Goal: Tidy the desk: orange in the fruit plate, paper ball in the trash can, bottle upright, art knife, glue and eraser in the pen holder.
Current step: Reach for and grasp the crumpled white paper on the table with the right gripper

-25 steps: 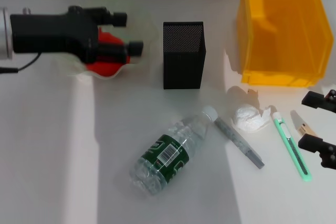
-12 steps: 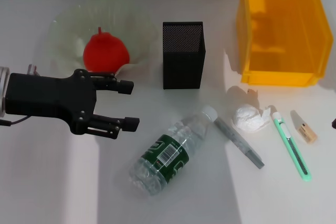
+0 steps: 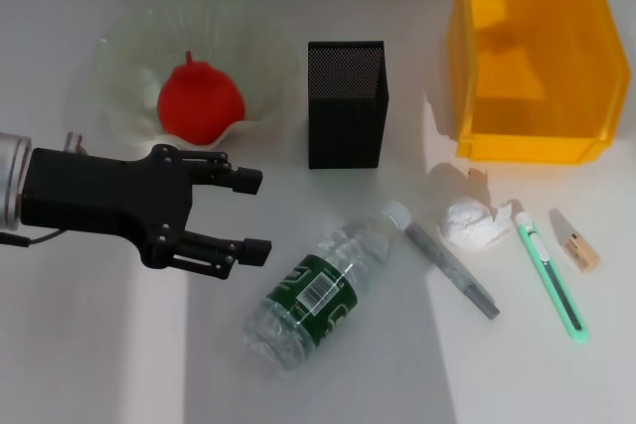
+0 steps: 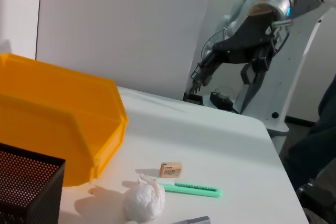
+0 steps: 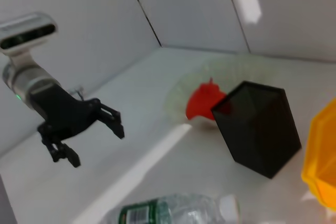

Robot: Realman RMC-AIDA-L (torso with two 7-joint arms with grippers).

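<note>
The white paper ball lies by the green art knife. Next, I will move my right gripper to it and close on the paper ball's side (image 3: 493,222) nearest the green art knife.
The orange (image 3: 202,101) lies in the pale fruit plate (image 3: 117,57) at the back left. My left gripper (image 3: 253,213) hovers open and empty in front of the plate, just left of the bottle (image 3: 323,290), which lies on its side. Right of the bottle's cap are the grey marker pen (image 3: 452,270), the white paper ball (image 3: 469,223), the green art knife (image 3: 552,275) and the eraser (image 3: 576,243). The black mesh pen holder (image 3: 347,104) stands behind them. My right gripper (image 4: 226,77) is out of the head view, raised beyond the table's right end, open.
A yellow bin (image 3: 537,47) stands at the back right, close to the paper ball. The table's right edge (image 4: 273,145) runs a little beyond the eraser (image 4: 170,169). A white wall rises behind the table.
My left gripper has come away from the plate, leaving the orange in it, and moved forward toward the bottle. My right gripper has left the head view to the right.
</note>
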